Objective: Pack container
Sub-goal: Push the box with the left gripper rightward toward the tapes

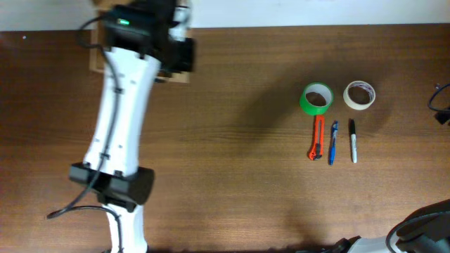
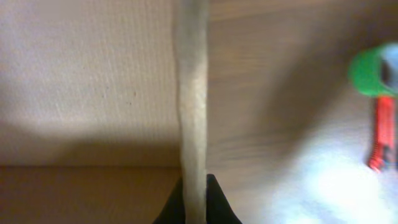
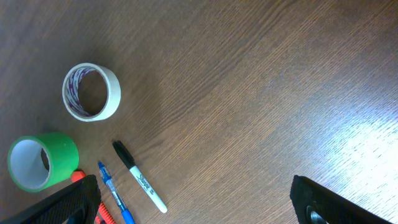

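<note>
My left gripper is holding the tan cardboard container. It will let go of it on the bare table (image 1: pixel 231 103) (image 2: pixel 258 93) just short of the green tape roll.
The tan cardboard container (image 1: pixel 96 62) is held up in the air over the table's far left part, mostly hidden under my left arm. My left gripper (image 2: pixel 196 200) is shut on the container's upright flap (image 2: pixel 191 112), seen edge on, with the pale cardboard face (image 2: pixel 87 74) to its left. My right gripper (image 3: pixel 196 205) is open and empty above the bare table, to the right of the pens. A green tape roll (image 1: pixel 316 98), a white tape roll (image 1: pixel 359 95), an orange box cutter (image 1: pixel 317 138), a blue pen (image 1: pixel 333 143) and a black marker (image 1: pixel 353 140) lie together at the right.
The right wrist view shows the white roll (image 3: pixel 91 91), green roll (image 3: pixel 40 160), marker (image 3: pixel 138 176) and pen (image 3: pixel 115 199) up close. A wall runs along the table's far edge (image 1: pixel 281 14). A black cable (image 1: pixel 440 102) lies at the right edge.
</note>
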Motion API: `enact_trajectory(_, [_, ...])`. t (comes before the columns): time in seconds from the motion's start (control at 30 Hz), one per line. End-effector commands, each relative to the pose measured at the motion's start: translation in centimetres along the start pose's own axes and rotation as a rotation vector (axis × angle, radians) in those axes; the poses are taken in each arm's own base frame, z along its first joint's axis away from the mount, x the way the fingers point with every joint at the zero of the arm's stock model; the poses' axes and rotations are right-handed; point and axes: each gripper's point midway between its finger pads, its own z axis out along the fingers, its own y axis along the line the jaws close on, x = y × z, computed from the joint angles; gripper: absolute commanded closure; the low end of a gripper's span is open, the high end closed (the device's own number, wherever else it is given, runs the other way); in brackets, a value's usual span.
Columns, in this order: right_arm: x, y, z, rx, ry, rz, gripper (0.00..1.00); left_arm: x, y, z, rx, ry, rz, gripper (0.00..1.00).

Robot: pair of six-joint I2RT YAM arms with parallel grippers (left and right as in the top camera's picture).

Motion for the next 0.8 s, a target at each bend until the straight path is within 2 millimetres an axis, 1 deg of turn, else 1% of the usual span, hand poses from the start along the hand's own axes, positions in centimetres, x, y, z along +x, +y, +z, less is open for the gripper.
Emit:
enact_trajectory(0.0, [-0.2, 0.1, 0.0, -0.009, -0.002, -0.003, 0.01, 0.8, -4.3, -0.5, -0.001, -0.011, -0.024, 0.98])
enact_trajectory(0.1, [-0.2, 0.1, 0.0, -0.009, -0.002, -0.003, 0.01, 1.7, -7.3, 0.0, -0.035, -0.010, -0.058, 0.98])
enact_trajectory(0.2, [-0.2, 0.1, 0.0, -0.009, -0.002, -0.003, 0.01, 2.8, -10.5, 0.6, -0.023, 0.001, -0.081, 0.98])
enact_trajectory(0.27, [-0.2, 0.1, 0.0, -0.009, -0.002, -0.003, 0.01, 3.7, -12.5, 1.4, -0.014, 0.022, -0.105, 0.99])
enact_trajectory(0.33, [-0.2, 0.1, 0.0, -0.009, -0.002, -0.003, 0.01, 4.5, -14.1, 2.5, -0.022, 0.043, -0.121, 0.99])
enact_trajectory(0.5, [-0.2, 0.1, 0.0, -0.009, -0.002, -0.003, 0.01, 6.0, -16.9, 6.7, -0.066, 0.085, -0.164, 0.98])
enact_trajectory(0.57, [-0.2, 0.1, 0.0, -0.009, -0.002, -0.003, 0.01, 6.7, -17.6, 8.5, -0.072, 0.115, -0.172, 0.99])
enact_trajectory(0.63, [-0.2, 0.1, 0.0, -0.009, -0.002, -0.003, 0.01, 7.6, -18.2, 10.2, -0.065, 0.169, -0.175, 0.98])
enact_trajectory(0.77, [-0.2, 0.1, 0.0, -0.009, -0.002, -0.003, 0.01, 9.1, -18.4, 13.0, -0.091, 0.237, -0.195, 0.99])
